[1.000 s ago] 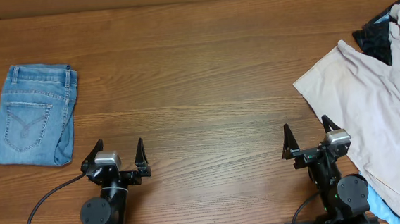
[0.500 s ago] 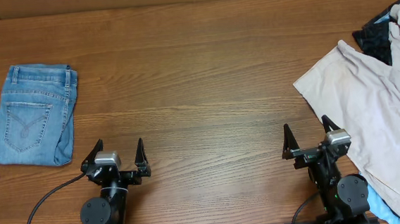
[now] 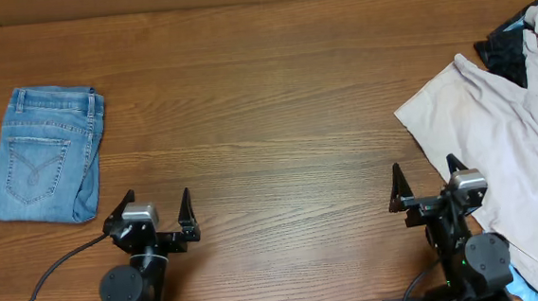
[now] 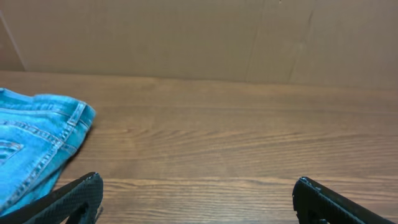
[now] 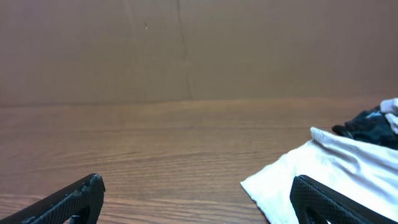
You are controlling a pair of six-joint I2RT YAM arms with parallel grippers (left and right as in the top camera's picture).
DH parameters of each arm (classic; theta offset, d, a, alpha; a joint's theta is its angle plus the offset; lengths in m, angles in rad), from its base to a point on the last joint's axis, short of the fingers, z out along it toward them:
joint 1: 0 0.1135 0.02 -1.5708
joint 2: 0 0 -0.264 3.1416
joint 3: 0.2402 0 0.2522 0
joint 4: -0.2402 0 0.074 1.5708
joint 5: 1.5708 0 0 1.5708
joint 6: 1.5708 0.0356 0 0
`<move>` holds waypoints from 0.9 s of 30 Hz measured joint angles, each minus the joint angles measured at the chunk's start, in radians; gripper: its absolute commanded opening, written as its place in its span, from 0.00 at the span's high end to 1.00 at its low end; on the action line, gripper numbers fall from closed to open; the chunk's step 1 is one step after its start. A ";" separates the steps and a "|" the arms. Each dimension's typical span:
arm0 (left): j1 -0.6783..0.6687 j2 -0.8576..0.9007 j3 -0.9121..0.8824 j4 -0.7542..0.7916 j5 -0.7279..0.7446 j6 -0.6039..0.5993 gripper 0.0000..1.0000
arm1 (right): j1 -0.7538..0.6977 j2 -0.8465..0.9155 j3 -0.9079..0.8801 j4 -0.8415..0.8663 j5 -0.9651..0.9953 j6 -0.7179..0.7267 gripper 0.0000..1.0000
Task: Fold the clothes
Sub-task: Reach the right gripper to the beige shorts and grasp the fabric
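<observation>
I need to close my right gripper on the edge of the pale cream shorts [image 3: 420,138] [image 5: 260,202], next to the shorts' corner that points to the bare middle of the table.
The clothes, pale cream shorts [image 3: 511,143], lie rumpled at the table's right edge; the right wrist view shows their near corner [image 5: 292,180]. My right gripper [image 3: 425,174] stands open at the front right, its right finger just over the shorts' lower left edge, nothing between the fingers. In its own view the right gripper [image 5: 199,186] frames bare wood and the cloth corner. My left gripper [image 3: 153,200] stands open at the front left, nothing in it. The left gripper [image 4: 198,186] faces bare table.
Folded light-blue jeans [image 3: 43,154] lie at the left, also in the left wrist view as jeans [image 4: 31,143]. A black printed garment [image 3: 513,46] lies at the far right under the shorts. A light-blue scrap [image 3: 521,289] shows at the front right corner.
Both arms shifted slightly: the right gripper moved a little right, the left a little left. Jaws stayed open. Clothes did not move.
</observation>
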 measured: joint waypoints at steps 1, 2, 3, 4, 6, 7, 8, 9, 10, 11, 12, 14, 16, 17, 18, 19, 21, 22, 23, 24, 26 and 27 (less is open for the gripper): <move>0.000 0.021 0.023 -0.010 0.000 0.001 0.00 | 0.000 0.030 0.020 -0.011 0.004 0.008 0.00; 0.000 0.045 0.043 -0.015 0.000 0.003 0.00 | 0.000 0.058 0.036 -0.018 0.008 0.015 0.00; 0.000 0.072 0.063 -0.021 0.000 0.004 0.00 | 0.000 0.100 0.058 -0.033 0.016 0.028 0.00; 0.000 0.103 0.083 -0.029 0.000 0.006 0.00 | 0.000 0.140 0.077 -0.047 0.025 0.035 0.00; 0.000 0.174 0.124 -0.048 0.000 0.008 0.00 | 0.000 0.219 0.115 -0.067 0.038 0.043 0.00; 0.000 0.215 0.148 -0.059 0.001 0.008 0.00 | 0.000 0.277 0.145 -0.079 0.045 0.048 0.00; 0.000 0.261 0.174 -0.067 0.003 0.008 0.00 | -0.002 0.330 0.175 -0.093 0.048 0.051 0.00; 0.000 0.306 0.200 -0.077 0.003 0.008 0.00 | -0.006 0.387 0.208 -0.108 0.049 0.054 0.00; 0.000 0.354 0.232 -0.094 0.005 0.008 0.00 | -0.010 0.442 0.242 -0.126 0.052 0.056 0.00; 0.000 0.398 0.262 -0.108 0.007 0.008 0.00 | -0.020 0.506 0.283 -0.148 0.053 0.058 0.00; 0.000 0.460 0.306 -0.129 0.012 0.008 0.00 | -0.033 0.578 0.328 -0.164 0.056 0.060 0.00; 0.000 0.558 0.380 -0.188 0.019 0.008 0.00 | -0.061 0.695 0.402 -0.234 0.053 0.063 0.00; 0.000 0.655 0.452 -0.246 0.024 0.009 0.00 | -0.107 0.834 0.489 -0.290 0.055 0.063 0.00; 0.000 0.699 0.484 -0.268 0.026 0.010 0.00 | -0.134 0.912 0.536 -0.314 0.053 0.063 0.00; 0.000 0.748 0.519 -0.296 0.029 0.010 0.00 | -0.156 0.970 0.570 -0.333 0.047 0.063 0.00; 0.000 0.789 0.545 -0.313 0.031 0.010 0.00 | -0.179 1.032 0.603 -0.345 0.040 0.063 0.00; 0.000 0.862 0.586 -0.333 0.036 0.010 0.00 | -0.220 1.144 0.657 -0.360 0.021 0.065 0.00; 0.000 0.891 0.599 -0.336 0.040 0.010 0.00 | -0.236 1.191 0.676 -0.361 0.016 0.065 0.00; 0.000 0.920 0.610 -0.335 0.043 0.010 0.00 | -0.246 1.231 0.688 -0.353 0.011 0.065 0.00; 0.000 0.942 0.616 -0.333 0.045 0.010 0.00 | -0.254 1.264 0.695 -0.341 0.006 0.065 0.00; 0.000 0.978 0.619 -0.331 0.050 0.010 0.00 | -0.261 1.326 0.697 -0.315 -0.003 0.064 0.00; 0.000 0.991 0.619 -0.331 0.051 0.010 0.00 | -0.262 1.348 0.697 -0.307 -0.005 0.060 0.00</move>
